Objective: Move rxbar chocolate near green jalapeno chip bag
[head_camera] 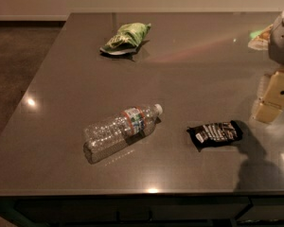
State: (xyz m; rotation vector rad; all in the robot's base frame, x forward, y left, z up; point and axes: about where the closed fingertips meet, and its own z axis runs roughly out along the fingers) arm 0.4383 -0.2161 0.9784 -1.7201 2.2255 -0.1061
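Next, I grip the middle of the rxbar chocolate (217,133) at its white lettering, near the lying clear plastic bottle.
The rxbar chocolate (215,133), a small flat black wrapper with white lettering, lies on the dark table (194,74) at the front right. The green jalapeno chip bag (125,38), light green and wrinkled, lies at the far middle-left of the table, well apart from the bar. My gripper (270,104), cream-coloured under a grey arm, hangs at the right edge of the view. It is just right of the bar and a little above it, and holds nothing that I can see.
A clear plastic bottle (120,131) with a red-and-green label lies on its side at the front middle, left of the bar. A pale packet (259,38) shows at the far right, partly behind my arm. The table's left and front edges drop to the floor.
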